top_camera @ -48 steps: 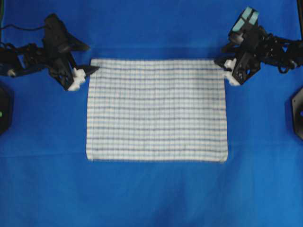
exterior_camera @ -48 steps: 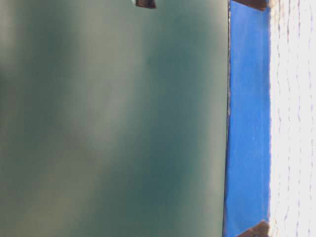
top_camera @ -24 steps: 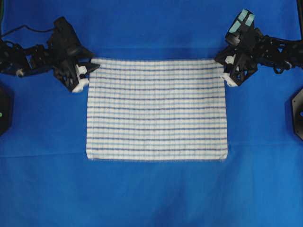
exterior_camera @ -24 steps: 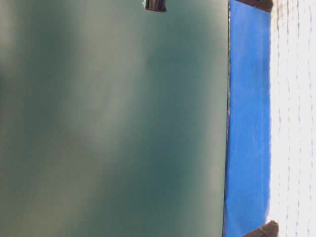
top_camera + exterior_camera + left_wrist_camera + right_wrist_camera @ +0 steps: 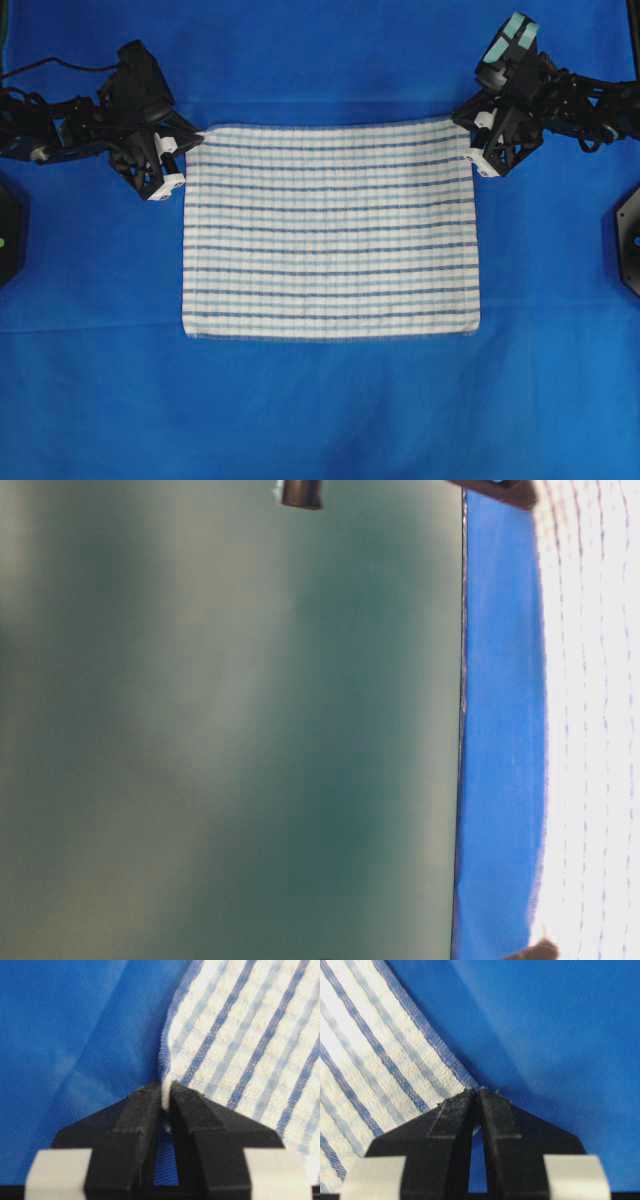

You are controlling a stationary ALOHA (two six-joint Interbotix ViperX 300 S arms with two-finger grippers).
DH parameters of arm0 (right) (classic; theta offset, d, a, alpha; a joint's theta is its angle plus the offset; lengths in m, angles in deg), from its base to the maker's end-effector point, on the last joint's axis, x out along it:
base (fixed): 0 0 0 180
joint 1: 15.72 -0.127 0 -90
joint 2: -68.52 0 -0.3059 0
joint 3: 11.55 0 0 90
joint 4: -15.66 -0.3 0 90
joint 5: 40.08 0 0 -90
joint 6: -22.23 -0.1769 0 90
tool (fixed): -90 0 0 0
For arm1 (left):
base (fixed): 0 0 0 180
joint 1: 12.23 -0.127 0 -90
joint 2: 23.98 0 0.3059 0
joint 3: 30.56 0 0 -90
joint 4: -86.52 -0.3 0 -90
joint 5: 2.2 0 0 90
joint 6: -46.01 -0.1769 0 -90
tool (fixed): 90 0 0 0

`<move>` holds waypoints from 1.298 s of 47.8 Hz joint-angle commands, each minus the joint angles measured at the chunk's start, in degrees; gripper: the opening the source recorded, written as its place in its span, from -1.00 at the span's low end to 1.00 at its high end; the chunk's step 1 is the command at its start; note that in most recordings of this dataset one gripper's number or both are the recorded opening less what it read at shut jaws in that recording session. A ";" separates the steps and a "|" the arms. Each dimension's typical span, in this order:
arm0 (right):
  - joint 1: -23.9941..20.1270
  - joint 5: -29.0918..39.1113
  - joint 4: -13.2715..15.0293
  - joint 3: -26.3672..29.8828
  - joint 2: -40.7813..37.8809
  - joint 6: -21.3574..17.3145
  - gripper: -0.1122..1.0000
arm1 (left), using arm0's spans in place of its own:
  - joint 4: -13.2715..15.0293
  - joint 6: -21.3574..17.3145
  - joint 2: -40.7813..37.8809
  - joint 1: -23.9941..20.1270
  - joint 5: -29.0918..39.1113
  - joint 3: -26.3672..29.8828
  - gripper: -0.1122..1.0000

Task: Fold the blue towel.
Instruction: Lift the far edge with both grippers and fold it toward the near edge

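The blue-striped white towel's far corner, now slightly lifted off the covering, will be let go by my left gripper just short of its near corner (image 5: 194, 307) on the same side.
The towel (image 5: 330, 230), white with thin light-blue and dark-blue stripes, lies spread on the blue table covering. My left gripper (image 5: 185, 150) is shut on its far left corner; the left wrist view shows the white hem pinched between the black tips (image 5: 166, 1094), with the towel (image 5: 250, 1045) running off to the right. My right gripper (image 5: 472, 140) is shut on the far right corner; in the right wrist view the tips (image 5: 478, 1092) meet on the corner of the towel (image 5: 380, 1060). The far edge is slightly lifted. The table-level view shows the towel (image 5: 590, 730) as a bright strip.
The plain blue table covering (image 5: 330, 410) surrounds the towel on all sides. Black arm bases stand at the left edge (image 5: 8, 225) and right edge (image 5: 628, 235). The table-level view is mostly a blurred green wall (image 5: 230, 730).
Both grippers closed in on the towel's far corners and shut on them. The far edge has drawn up slightly and the corners have lifted a little.
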 commanded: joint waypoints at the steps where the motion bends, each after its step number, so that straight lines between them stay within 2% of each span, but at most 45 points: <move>1: 0.18 0.70 0.09 0.79 2.55 0.00 -0.70 | -0.09 -0.09 3.43 -0.09 1.05 0.97 -0.72; 13: -0.62 1.23 0.00 -0.18 5.01 -0.18 -0.70 | 0.00 0.35 6.15 0.79 2.64 0.70 -0.72; 24: -5.27 1.23 -0.26 -2.02 8.17 -0.79 -0.70 | 0.00 1.14 8.35 5.36 4.75 0.00 -0.72; 33: -11.60 1.23 -1.58 -5.36 13.27 -2.55 -0.70 | 0.00 2.20 11.34 10.81 6.86 -1.05 -0.72; 41: -18.54 2.55 -1.67 -7.56 17.23 -6.94 -0.70 | 0.09 3.96 12.39 15.73 7.29 -1.85 -0.72; 54: -28.65 6.06 -1.58 -8.35 19.25 -13.71 -0.70 | 0.09 8.44 12.83 25.40 7.29 -1.93 -0.72; 62: -34.28 6.59 -1.58 -8.26 19.25 -16.00 -0.70 | 0.09 12.22 13.62 30.23 7.38 -1.85 -0.72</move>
